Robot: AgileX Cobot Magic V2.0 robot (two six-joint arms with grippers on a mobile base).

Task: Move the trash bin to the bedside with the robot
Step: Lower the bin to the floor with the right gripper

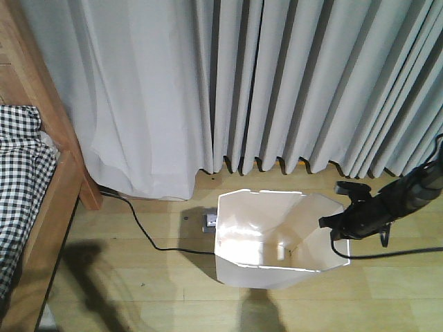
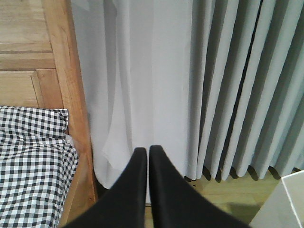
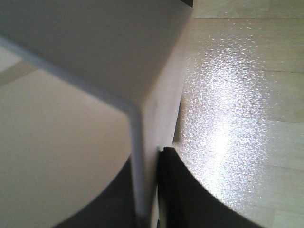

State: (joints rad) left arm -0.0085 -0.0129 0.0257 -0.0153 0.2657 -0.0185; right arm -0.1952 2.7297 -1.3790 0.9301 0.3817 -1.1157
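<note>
I will let go of the white trash bin with my right gripper, leaving it upright on the shadowed wood floor [image 1: 260,308] in front of the curtains.
The white trash bin [image 1: 277,238] is held up above the wood floor in front of the curtains, its angular rim open to the top. My right gripper [image 1: 333,225] is shut on the bin's right rim. In the right wrist view the bin wall [image 3: 142,118] runs between the two black fingers, one inside and one [image 3: 190,194] outside. The bedside is at the left: a light-brown bed frame [image 1: 59,207] with black-and-white checked bedding [image 1: 21,180]. My left gripper [image 2: 148,151] is shut on nothing and points at the curtain beside the bed frame [image 2: 71,95]. A corner of the bin [image 2: 285,204] shows at lower right there.
Grey curtains [image 1: 277,83] hang to the floor along the back. A black cable [image 1: 149,235] runs across the floor from the bed leg to a small socket box [image 1: 209,221] just left of the bin. Bare wood floor [image 1: 138,290] lies between bed and bin.
</note>
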